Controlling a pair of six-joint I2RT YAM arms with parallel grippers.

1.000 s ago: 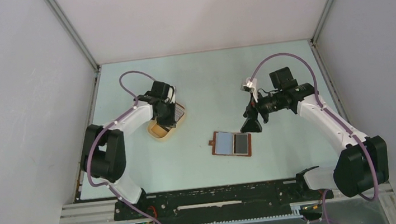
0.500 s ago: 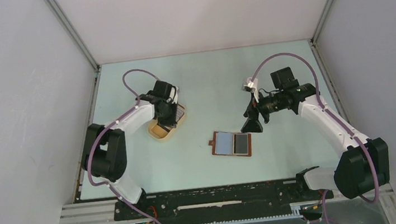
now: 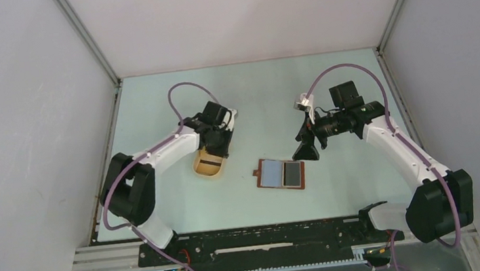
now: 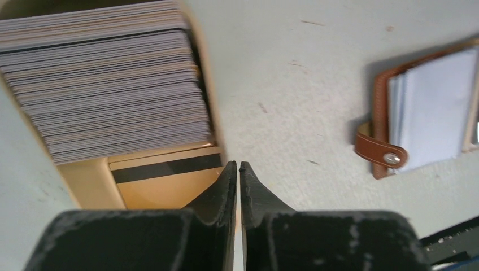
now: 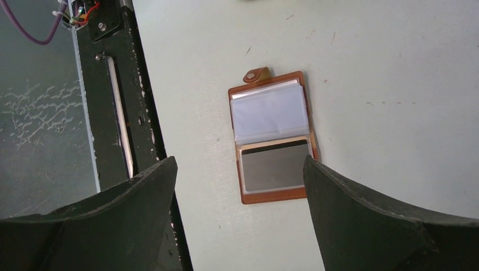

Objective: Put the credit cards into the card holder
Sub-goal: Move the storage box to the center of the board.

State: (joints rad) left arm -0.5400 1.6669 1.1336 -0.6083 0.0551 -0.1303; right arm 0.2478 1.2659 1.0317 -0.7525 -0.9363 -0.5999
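Note:
The tray sits far from the right gripper, so the robot's left gripper needs to open, pinch the tray's rim (image 4: 222,149) and swing the end with the cards toward the right gripper.
The credit cards (image 4: 107,84) stand edge-on as a striped row in a tan tray (image 3: 208,166). One orange card with a dark stripe (image 4: 164,183) lies flat on the tray floor. My left gripper (image 4: 238,165) is shut on the tray's right rim (image 4: 206,101), and in the top view the left gripper (image 3: 219,144) hides the cards. The card holder (image 3: 281,174) lies open and flat, strap tab to its left. Seen from the right wrist, the card holder (image 5: 274,138) has a grey card in one pocket. My right gripper (image 5: 238,161) hangs open above it, empty.
The black base rail (image 3: 269,238) runs along the table's near edge, and in the right wrist view the rail (image 5: 113,113) lies close beside the holder. Grey enclosure walls (image 3: 32,132) stand on both sides and at the back.
The left gripper closed on the tray rim and swung right and nearer, dragging and turning the tray toward the card holder. The right arm stayed still.

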